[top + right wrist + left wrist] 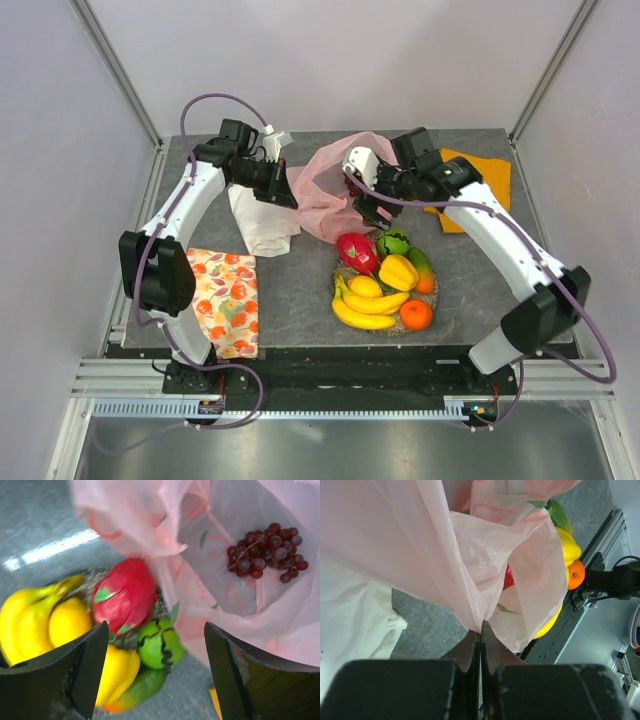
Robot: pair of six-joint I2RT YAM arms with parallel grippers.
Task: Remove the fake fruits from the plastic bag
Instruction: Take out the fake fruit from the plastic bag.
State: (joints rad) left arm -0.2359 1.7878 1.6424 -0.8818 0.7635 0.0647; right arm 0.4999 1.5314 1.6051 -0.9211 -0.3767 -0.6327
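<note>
I need to reach my right gripper into the pink plastic bag next and close it on the stem [353,186] [251,548] of the dark purple grapes.
The pink plastic bag [325,195] rests on the table at the back middle, with one edge held up. My left gripper [285,190] is shut on a gathered edge of the bag [470,555], fingertips pinching it in the left wrist view [480,627]. My right gripper [368,210] is open and empty, hovering at the bag's right side above the fruit pile [155,627]. Dark purple grapes [265,550] lie inside the bag. In front of it, piled together, are the dragon fruit [357,252], green fruit [393,242], yellow fruit [398,272], mango [423,270], orange [416,314] and banana bunch [365,308].
The fruits rest in a glittery silver dish [92,582]. A white cloth [262,225] lies left of the bag, a fruit-patterned cloth [225,300] at the front left, an orange cloth [478,180] at the back right.
</note>
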